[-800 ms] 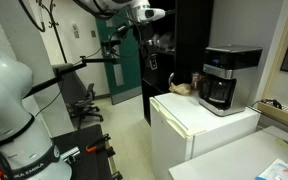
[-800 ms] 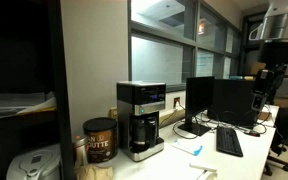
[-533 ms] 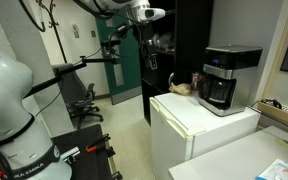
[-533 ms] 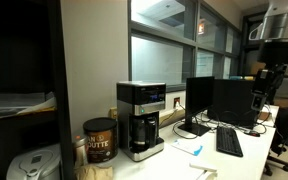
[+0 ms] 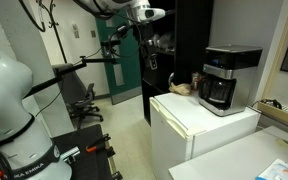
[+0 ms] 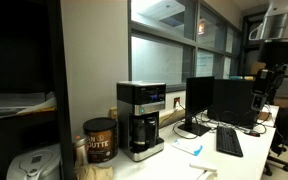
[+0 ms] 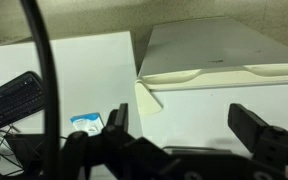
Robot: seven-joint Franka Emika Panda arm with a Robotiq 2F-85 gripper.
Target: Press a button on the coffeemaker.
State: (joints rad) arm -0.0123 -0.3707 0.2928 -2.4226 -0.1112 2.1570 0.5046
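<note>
Next, my gripper needs to close and go to the coffeemaker's button panel (image 5: 214, 72) above the carafe, so its closed fingers can press a button.
The coffeemaker (image 5: 227, 78), black with a silver-trimmed top, stands on the white mini-fridge (image 5: 199, 125). It also shows from its front in an exterior view (image 6: 141, 118), with its button panel under the top and the carafe below. My gripper (image 5: 155, 44) hangs high in the air, well away from the coffeemaker, and shows at the far right in an exterior view (image 6: 263, 84). In the wrist view the gripper (image 7: 184, 125) is open and empty, its two dark fingers wide apart over a white surface. Only the coffeemaker's edge shows at the bottom of the wrist view, partly behind the gripper.
A brown coffee can (image 6: 100, 140) stands beside the coffeemaker. Monitors (image 6: 219, 102) and a keyboard (image 6: 229, 142) sit on the desk. A keyboard (image 7: 9, 97) and a small blue item (image 7: 86, 122) show in the wrist view. A chair (image 5: 84, 100) stands by the green door.
</note>
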